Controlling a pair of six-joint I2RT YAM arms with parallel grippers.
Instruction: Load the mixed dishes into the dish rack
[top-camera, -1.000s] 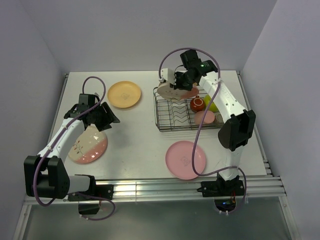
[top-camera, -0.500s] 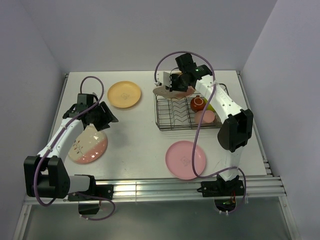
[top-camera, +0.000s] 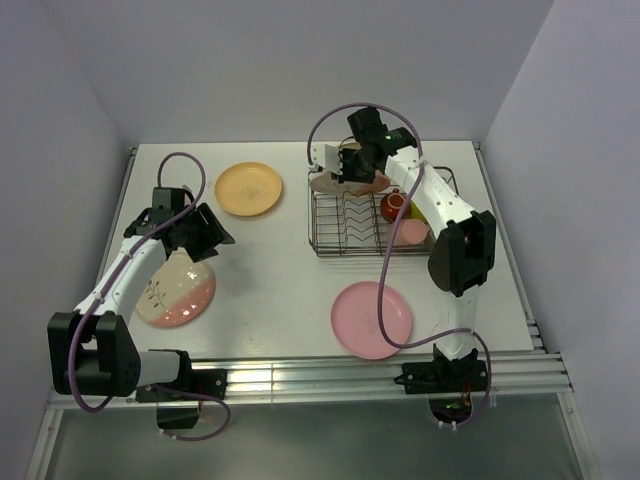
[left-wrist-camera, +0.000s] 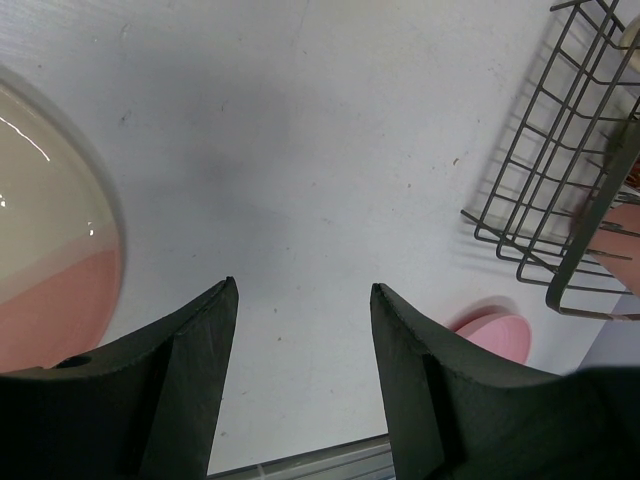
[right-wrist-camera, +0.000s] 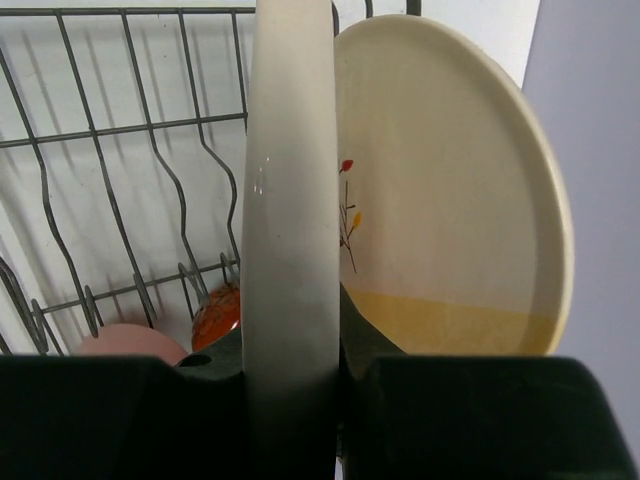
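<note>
Next, I move my left gripper to the cream-and-pink plate and close it on its cream rim (top-camera: 205, 263) (left-wrist-camera: 106, 186), on the side toward the yellow-orange plate.
My right gripper (top-camera: 349, 166) is shut on the rim of a cream-and-pink plate with a sprig motif (top-camera: 327, 184), held on edge over the back-left corner of the dish rack (top-camera: 345, 245). The right wrist view shows that plate (right-wrist-camera: 440, 180) edge-on between the jaws of the right gripper (right-wrist-camera: 292, 352), above the rack wires (right-wrist-camera: 120, 150). A dark red mug (top-camera: 392, 207), lime-yellow bowl (top-camera: 421, 211) and salmon-pink tumbler (top-camera: 410, 232) sit in the rack. My left gripper (top-camera: 207, 236) (left-wrist-camera: 303, 285) is open and holds nothing, beside the cream-and-pink plate (top-camera: 176, 290) (left-wrist-camera: 50, 270).
A yellow-orange plate (top-camera: 249, 188) lies at the back left of the table. A pink plate (top-camera: 371, 319) (left-wrist-camera: 490, 335) lies in front of the rack, near the front edge. The rack's corner (left-wrist-camera: 570, 180) shows at the right of the left wrist view.
My right gripper has carried the plate a little left and back over the rack's back-left corner and turned it more on edge. The left arm has barely moved.
</note>
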